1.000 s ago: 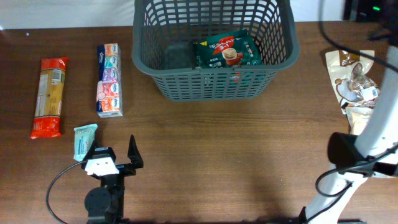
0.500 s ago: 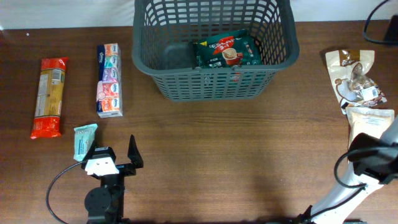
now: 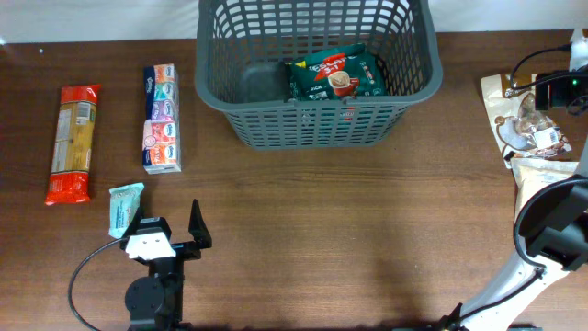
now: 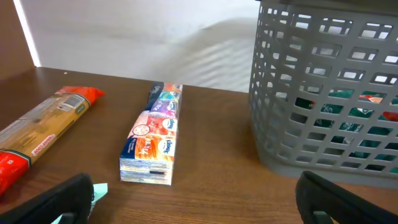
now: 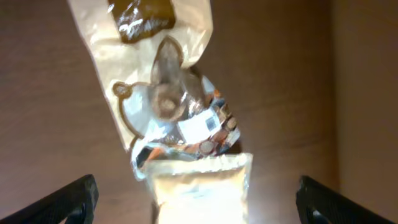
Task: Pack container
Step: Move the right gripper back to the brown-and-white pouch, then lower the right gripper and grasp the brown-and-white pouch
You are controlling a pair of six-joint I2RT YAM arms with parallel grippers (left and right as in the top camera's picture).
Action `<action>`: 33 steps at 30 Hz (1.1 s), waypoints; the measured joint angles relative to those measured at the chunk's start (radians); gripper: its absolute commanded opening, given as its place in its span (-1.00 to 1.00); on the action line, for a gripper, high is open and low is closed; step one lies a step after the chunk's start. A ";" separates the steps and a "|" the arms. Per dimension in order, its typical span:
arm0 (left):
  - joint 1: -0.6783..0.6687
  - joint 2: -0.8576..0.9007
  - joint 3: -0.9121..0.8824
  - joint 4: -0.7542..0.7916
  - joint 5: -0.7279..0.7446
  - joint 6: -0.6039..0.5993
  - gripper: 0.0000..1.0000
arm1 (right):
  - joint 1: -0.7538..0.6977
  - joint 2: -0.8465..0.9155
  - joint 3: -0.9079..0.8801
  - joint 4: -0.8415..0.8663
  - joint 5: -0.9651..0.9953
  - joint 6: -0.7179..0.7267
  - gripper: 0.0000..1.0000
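Note:
The clear window (image 3: 531, 122) (image 5: 171, 101) of the cream and brown dried food packet, between its brown top and the pale packet, will be gripped by my right gripper.
The dark grey container (image 3: 418, 87) stands at the back middle with a green coffee packet (image 3: 335, 75) inside; it also shows in the left wrist view (image 4: 323, 93). My left gripper (image 3: 170, 241) is open and empty low at the front left, its jaws (image 4: 199, 208) over bare wood. My right gripper (image 5: 196, 202) is open and empty, hovering above a cream and brown cookie packet (image 5: 165, 81) and a pale packet (image 5: 199, 190). In the overhead view these lie at the far right: the cookie packet (image 3: 516, 110) and the pale packet (image 3: 544, 176).
A red pasta packet (image 3: 73, 142), a tissue pack (image 3: 162, 118) and a small teal packet (image 3: 124, 207) lie at the left. The tissue pack (image 4: 155, 134) and the pasta packet (image 4: 43, 121) lie ahead of the left jaws. The right arm (image 3: 551, 230) rises along the right edge.
My right arm has come down from high at the back right, and now hovers over the packets at the far right. The left arm has not moved.

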 measured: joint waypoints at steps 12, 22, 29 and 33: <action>0.000 0.000 0.000 0.000 0.000 0.000 0.99 | -0.021 0.013 -0.005 0.060 -0.005 -0.056 0.98; 0.000 0.000 0.000 0.000 0.000 0.000 0.99 | -0.049 0.151 -0.005 0.027 -0.060 -0.075 0.98; 0.000 0.000 0.000 0.000 0.000 0.000 0.99 | -0.049 0.236 -0.006 0.023 -0.069 -0.079 0.98; 0.000 0.000 0.000 0.000 0.000 0.000 0.98 | -0.049 0.272 -0.006 0.023 -0.072 -0.087 0.98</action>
